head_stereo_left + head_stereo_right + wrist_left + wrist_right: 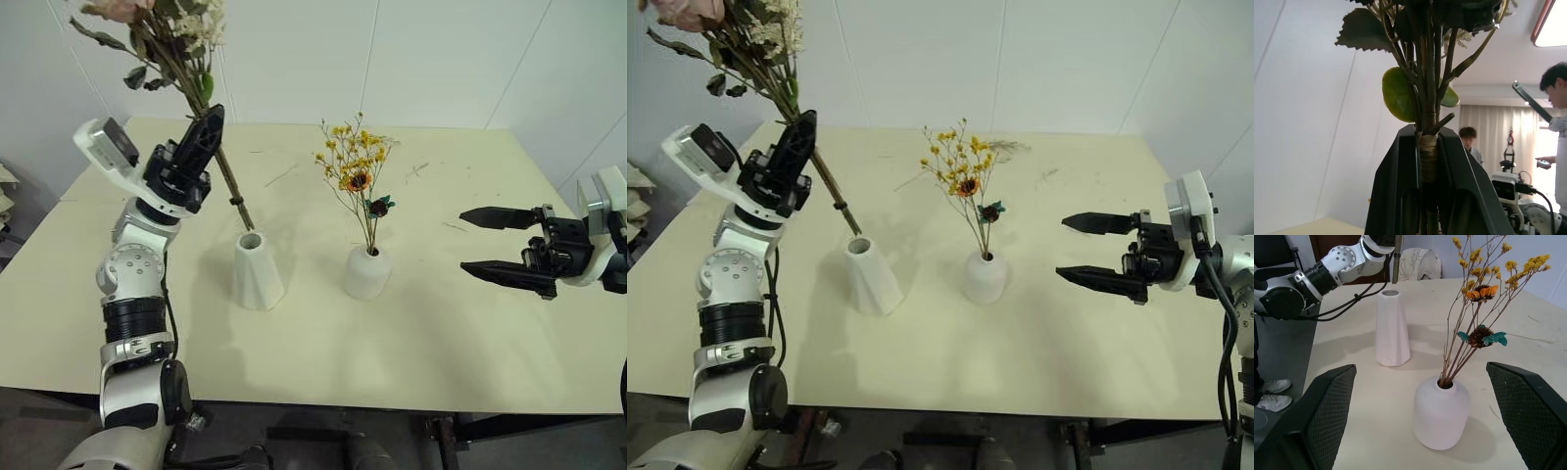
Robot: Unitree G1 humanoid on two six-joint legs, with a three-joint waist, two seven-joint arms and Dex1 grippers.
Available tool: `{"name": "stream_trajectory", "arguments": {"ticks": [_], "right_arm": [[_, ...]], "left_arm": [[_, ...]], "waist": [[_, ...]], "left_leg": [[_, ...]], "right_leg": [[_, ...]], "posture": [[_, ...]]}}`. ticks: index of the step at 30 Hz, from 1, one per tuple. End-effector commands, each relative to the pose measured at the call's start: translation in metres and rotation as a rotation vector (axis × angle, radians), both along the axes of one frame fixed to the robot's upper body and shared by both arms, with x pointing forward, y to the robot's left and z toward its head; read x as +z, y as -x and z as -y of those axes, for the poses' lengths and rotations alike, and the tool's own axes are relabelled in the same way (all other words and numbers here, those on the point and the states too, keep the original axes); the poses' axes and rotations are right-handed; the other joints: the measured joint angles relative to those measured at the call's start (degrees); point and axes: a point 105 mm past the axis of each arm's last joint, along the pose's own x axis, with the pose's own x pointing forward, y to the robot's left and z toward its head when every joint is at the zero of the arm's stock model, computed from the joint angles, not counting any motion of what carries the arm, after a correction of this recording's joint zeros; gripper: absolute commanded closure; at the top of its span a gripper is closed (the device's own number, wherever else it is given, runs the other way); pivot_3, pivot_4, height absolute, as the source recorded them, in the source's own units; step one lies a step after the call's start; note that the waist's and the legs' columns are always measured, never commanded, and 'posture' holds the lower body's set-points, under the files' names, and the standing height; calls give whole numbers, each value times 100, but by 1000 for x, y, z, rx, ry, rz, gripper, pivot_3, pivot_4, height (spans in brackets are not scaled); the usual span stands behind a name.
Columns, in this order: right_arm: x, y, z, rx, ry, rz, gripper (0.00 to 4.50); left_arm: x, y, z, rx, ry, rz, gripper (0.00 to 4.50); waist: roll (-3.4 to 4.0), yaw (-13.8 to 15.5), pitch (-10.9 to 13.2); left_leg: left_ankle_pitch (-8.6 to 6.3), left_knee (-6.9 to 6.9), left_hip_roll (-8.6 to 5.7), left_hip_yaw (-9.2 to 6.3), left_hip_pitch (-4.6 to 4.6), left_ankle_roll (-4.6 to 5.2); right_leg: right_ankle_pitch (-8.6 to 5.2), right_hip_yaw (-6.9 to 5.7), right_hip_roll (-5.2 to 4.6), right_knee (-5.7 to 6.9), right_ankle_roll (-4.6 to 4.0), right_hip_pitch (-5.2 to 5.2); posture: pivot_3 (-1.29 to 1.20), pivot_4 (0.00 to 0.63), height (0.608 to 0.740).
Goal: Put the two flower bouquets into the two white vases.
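Next, I let go of the fuller bouquet, now slanted just above that vase, with my left gripper in the opening of the taller faceted white vase [252,241].
My left gripper [208,125] is shut on the bound stems of the fuller bouquet [162,34], whose pink rose and grey-green leaves rise to the upper left. Its stem ends [241,213] hang slanted just above the mouth of the taller faceted white vase [257,270]. In the left wrist view the stems [1428,147] sit clamped between my black fingers. The thin bouquet with yellow blossoms [357,166] stands in the shorter rounded white vase [367,272]. To the right of both vases, my right gripper [490,243] is open and empty, pointing at them.
Both vases stand mid-table on the pale yellow table [411,333]. Loose dried twig scraps [416,171] lie near its far side. White walls rise behind. In the left wrist view, a person [1556,93] holding a phone stands across the room and another sits further back.
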Motion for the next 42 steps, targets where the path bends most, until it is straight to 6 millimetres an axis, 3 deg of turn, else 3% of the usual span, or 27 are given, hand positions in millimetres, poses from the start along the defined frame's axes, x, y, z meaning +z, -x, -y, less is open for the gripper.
{"name": "stream_trajectory", "arguments": {"ticks": [1, 7, 16, 24, 42], "right_arm": [[8, 3, -3, 2, 10, 53, 0], [7, 2, -3, -11, 9, 52, 0], [4, 1, -3, -23, 8, 49, 0], [5, 2, -2, -26, 5, 53, 0], [32, 24, -12, 123, -110, 94, 0]], "left_arm": [[11, 9, 5, -35, -17, 52, 4395], [3, 8, 10, -37, -99, 38, 4395], [6, 7, 3, 2, -115, 34, 4395], [-7, 3, 5, 3, -163, -9, 4395], [-20, -2, 13, 6, -225, -35, 4395]], "waist": [[0, -6, 0], [0, 1, 0], [0, 5, 0], [0, 2, 0], [1, 5, 1]], "left_leg": [[0, -1, 0, 0, 1, 1], [-1, 0, 0, 0, 0, 1], [-1, -1, 0, 0, -1, 2], [-1, -3, 0, 0, -1, 2], [-2, -5, 0, 0, -2, 2]], "right_leg": [[0, 0, 0, 0, 0, 0], [0, 0, 0, -2, 0, 0], [0, 0, 0, -5, 0, 0], [0, 0, 0, -7, 0, 0], [0, 0, 0, -12, 0, 0]], "posture": [[0, 150, 740], [0, 150, 740], [0, 150, 740], [0, 150, 740], [0, 150, 740]]}}
